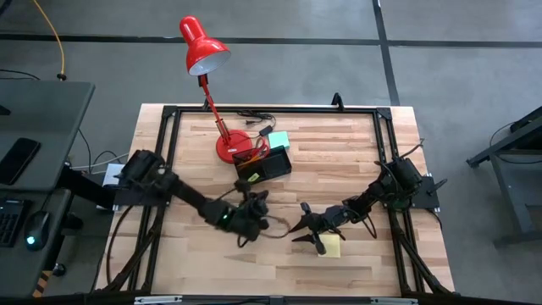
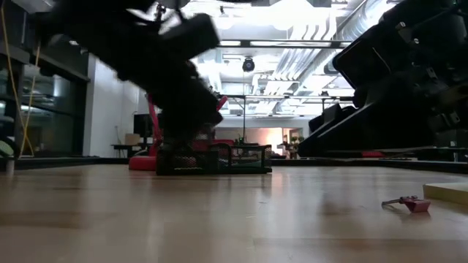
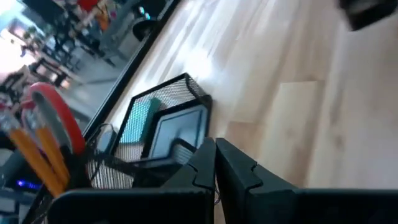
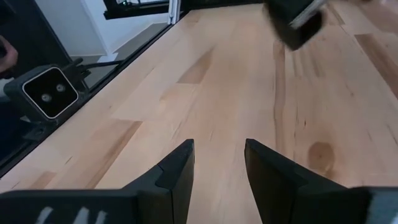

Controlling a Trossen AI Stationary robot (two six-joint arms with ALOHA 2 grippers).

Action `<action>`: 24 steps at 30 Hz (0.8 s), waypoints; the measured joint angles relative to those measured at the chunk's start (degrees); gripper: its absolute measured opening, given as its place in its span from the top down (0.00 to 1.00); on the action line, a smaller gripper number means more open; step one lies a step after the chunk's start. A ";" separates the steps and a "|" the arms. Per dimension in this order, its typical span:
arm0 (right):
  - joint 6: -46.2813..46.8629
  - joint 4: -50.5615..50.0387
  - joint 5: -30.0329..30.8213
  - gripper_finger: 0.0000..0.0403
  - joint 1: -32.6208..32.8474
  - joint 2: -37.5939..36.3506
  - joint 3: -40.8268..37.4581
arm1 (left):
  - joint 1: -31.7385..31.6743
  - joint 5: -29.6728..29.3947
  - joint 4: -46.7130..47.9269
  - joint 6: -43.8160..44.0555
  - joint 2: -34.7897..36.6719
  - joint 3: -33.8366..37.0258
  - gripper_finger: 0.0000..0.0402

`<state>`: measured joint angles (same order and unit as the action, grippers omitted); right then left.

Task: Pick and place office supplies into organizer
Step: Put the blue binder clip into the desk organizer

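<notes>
Next, my left gripper releases the small item that it is holding, letting it go in the near compartment of the black mesh organizer (image 1: pixel 251 179) (image 3: pixel 157 175).
The black mesh organizer (image 1: pixel 264 163) stands beside the red lamp's base; red-handled scissors (image 3: pixel 59 115) and orange pencils (image 3: pixel 37 162) stick up out of it. A teal pad (image 1: pixel 278 140) lies at its far end; inside or beside it, I cannot tell. A yellow pad (image 1: pixel 330 246) lies flat on the table. My left gripper (image 1: pixel 252 207) hovers near the organizer, fingers shut (image 3: pixel 216 165) on a binder clip, with its thin wire loop seen between them. My right gripper (image 1: pixel 303 227) is open (image 4: pixel 217 165) over bare wood, just left of the yellow pad.
The red desk lamp (image 1: pixel 207 59) and its cable (image 1: pixel 254 116) are at the table's far side. A small pinkish piece (image 2: pixel 409 203) lies on the table near the yellow pad (image 2: pixel 447 191). A black frame rail (image 1: pixel 271 108) rims the table. Bare wood spreads toward the near edge.
</notes>
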<state>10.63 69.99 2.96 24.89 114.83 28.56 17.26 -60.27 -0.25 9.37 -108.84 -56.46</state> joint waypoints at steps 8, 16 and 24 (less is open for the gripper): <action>0.86 -0.34 -0.08 0.67 1.13 0.00 0.00 | -7.23 8.46 23.38 8.10 0.09 -5.60 1.00; 0.68 -0.39 0.03 0.67 1.13 0.00 0.00 | -7.33 7.25 31.15 11.57 0.09 -5.62 1.00; 0.68 -0.34 0.03 0.67 1.15 0.00 0.00 | -9.42 9.09 31.77 10.03 0.09 -5.64 1.00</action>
<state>11.31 69.65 2.98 26.04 114.83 28.56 7.84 -51.18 31.53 19.40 -108.75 -62.11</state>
